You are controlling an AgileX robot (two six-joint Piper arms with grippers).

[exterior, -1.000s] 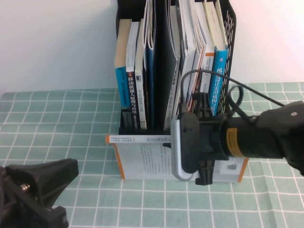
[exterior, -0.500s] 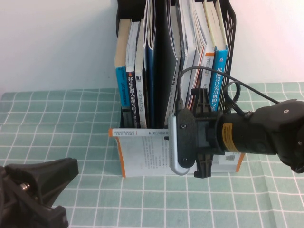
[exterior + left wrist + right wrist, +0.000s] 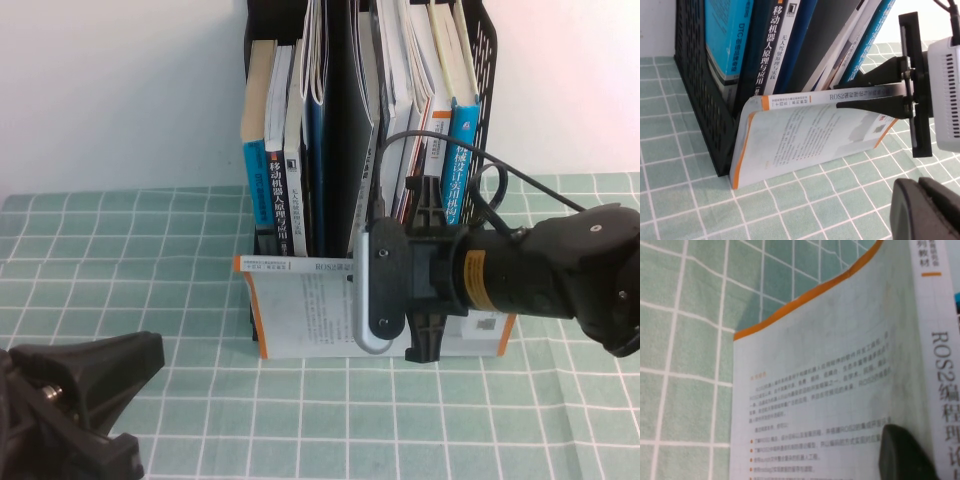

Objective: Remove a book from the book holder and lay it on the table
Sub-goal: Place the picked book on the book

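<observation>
Next, my right gripper lets go of the book flat on the open green gridded cloth (image 3: 372, 428) in front of the book holder.
The book (image 3: 300, 318), white with orange edge stripes, is out of the book holder (image 3: 486, 60). It stands lengthwise with its spine up, right in front of the holder's low wall, and its lower edge is down at the table (image 3: 120, 260). My right gripper (image 3: 846, 94) is shut on the book near its spine. One finger (image 3: 905, 456) presses the printed back cover, the other is behind the book. My left gripper (image 3: 150, 352) is held high at the near left, shut and holding nothing, well apart from the book.
Both compartments of the holder still hold several upright books, among them a blue-spined one (image 3: 460, 170) at the right. A black cable (image 3: 440, 140) loops above my right wrist. Green gridded cloth lies open in front of the book and to both sides.
My right gripper has carried the book a little away from me, closer to the holder's front. The left arm has not moved.
</observation>
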